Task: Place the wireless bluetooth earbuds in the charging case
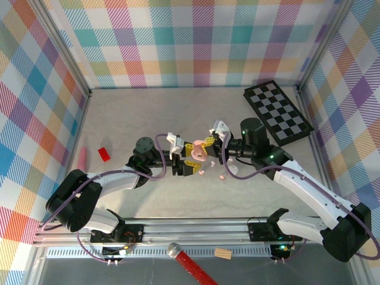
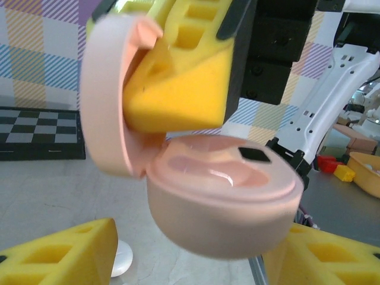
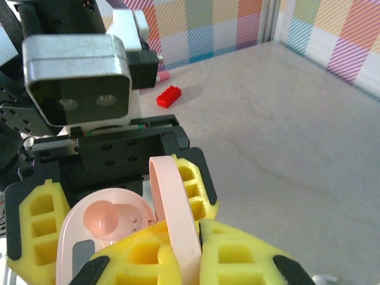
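Note:
The case's body is above the left gripper's fingers, so the robot's left gripper should rise and clasp the body's sides (image 2: pixel 159 209) before the right gripper lets go of the lid.
An open pale pink charging case (image 1: pixel 199 153) hangs above the table's middle, held by my right gripper alone. My left gripper (image 1: pixel 185 165) (image 2: pixel 199 240) is open below the case's body (image 2: pixel 222 202) (image 3: pixel 104 222), with its yellow fingers spread apart. My right gripper (image 1: pixel 209 144) (image 3: pixel 190 237) is shut on the raised lid (image 2: pixel 110 95) (image 3: pixel 172 208), pinching its edge. The wells are glossy pink; I cannot tell if a bud sits in them. Two pink earbuds (image 1: pixel 202 172) (image 1: pixel 224 176) lie on the table below, and a small white piece (image 1: pixel 233 171) (image 2: pixel 122 258) beside them.
A folded checkerboard (image 1: pixel 278 111) (image 2: pixel 35 133) lies at the back right. A red brick (image 1: pixel 104 154) (image 3: pixel 168 96) and a pink stick (image 1: pixel 82 157) lie at the left. A red-handled tool (image 1: pixel 190 264) and a wooden piece (image 1: pixel 223 253) rest beyond the front rail.

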Action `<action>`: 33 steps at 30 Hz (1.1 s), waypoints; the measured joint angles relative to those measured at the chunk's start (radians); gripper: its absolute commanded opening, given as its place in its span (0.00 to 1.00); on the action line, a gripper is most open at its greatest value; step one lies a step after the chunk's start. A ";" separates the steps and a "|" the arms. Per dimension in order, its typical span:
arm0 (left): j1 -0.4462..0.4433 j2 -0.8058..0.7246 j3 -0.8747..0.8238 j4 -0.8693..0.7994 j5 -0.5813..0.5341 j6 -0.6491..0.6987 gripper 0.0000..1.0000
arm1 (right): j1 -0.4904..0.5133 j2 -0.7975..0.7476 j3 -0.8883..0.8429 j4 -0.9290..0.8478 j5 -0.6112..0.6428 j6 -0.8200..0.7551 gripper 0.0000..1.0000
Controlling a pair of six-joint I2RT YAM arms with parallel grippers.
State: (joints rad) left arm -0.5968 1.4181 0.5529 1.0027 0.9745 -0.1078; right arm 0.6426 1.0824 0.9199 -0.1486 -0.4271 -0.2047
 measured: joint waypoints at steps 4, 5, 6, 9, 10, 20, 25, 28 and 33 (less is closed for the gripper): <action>0.000 0.013 0.000 0.031 -0.009 -0.025 0.64 | 0.011 -0.012 -0.022 0.029 0.039 -0.021 0.00; 0.000 0.019 0.000 0.042 -0.010 -0.034 0.64 | 0.013 -0.012 -0.024 0.031 0.049 -0.024 0.00; 0.000 0.025 0.000 0.052 -0.010 -0.041 0.64 | 0.013 -0.012 -0.024 0.032 0.056 -0.027 0.00; 0.000 0.046 0.000 0.096 -0.007 -0.070 0.63 | 0.013 -0.012 -0.025 0.037 0.077 -0.041 0.00; 0.000 0.052 0.000 0.109 -0.007 -0.082 0.62 | 0.014 -0.012 -0.024 0.037 0.080 -0.044 0.00; 0.000 0.114 0.004 0.243 -0.006 -0.168 0.58 | 0.019 -0.010 -0.024 0.035 0.100 -0.060 0.00; 0.000 0.114 0.022 0.264 -0.003 -0.173 0.57 | 0.019 -0.002 -0.024 0.035 0.106 -0.067 0.00; 0.000 0.114 0.024 0.267 0.000 -0.177 0.51 | 0.019 0.007 -0.024 0.033 0.107 -0.067 0.00; 0.000 0.117 0.024 0.268 0.004 -0.184 0.43 | 0.019 0.010 -0.024 0.032 0.106 -0.067 0.00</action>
State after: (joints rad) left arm -0.5968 1.5356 0.5770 1.2709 0.9787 -0.2916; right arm 0.6617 1.0927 0.8955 -0.1169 -0.3214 -0.2714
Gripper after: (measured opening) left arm 0.451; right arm 0.094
